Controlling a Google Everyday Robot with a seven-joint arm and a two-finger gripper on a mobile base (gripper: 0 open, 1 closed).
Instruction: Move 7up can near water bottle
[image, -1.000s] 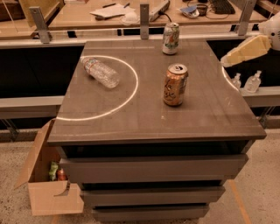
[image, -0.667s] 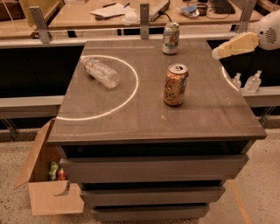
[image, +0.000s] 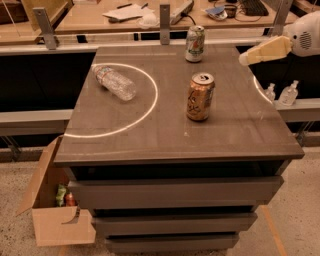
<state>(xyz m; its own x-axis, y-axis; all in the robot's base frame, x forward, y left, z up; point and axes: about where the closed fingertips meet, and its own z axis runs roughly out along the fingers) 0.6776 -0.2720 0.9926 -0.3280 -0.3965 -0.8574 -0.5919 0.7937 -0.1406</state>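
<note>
The robot's gripper needs to next go to the upper half of the 7up can (image: 195, 38) near the table's far edge and close there.
The 7up can (image: 195, 43), silver-white with green and red markings, stands upright near the far edge of the dark table (image: 235, 135). The water bottle (image: 114, 82), clear and crinkly with a white label band, lies on its side at the far left, inside a white curved line on the table. My gripper (image: 246, 57), cream-coloured on a white arm, hovers over the table's far right edge, pointing left. It is to the right of the 7up can and clear of it, holding nothing that I can see.
A brown-orange can (image: 200, 96) stands upright mid-table, in front of the 7up can. Two small clear bottles with spouts (image: 289, 92) stand on a ledge right of the table. An open cardboard box (image: 50, 210) sits on the floor at the left. Railing posts (image: 164, 22) stand behind the table.
My gripper has moved left and a little down, from beyond the table's right side to over its far right edge. The cans and the bottle have not moved.
</note>
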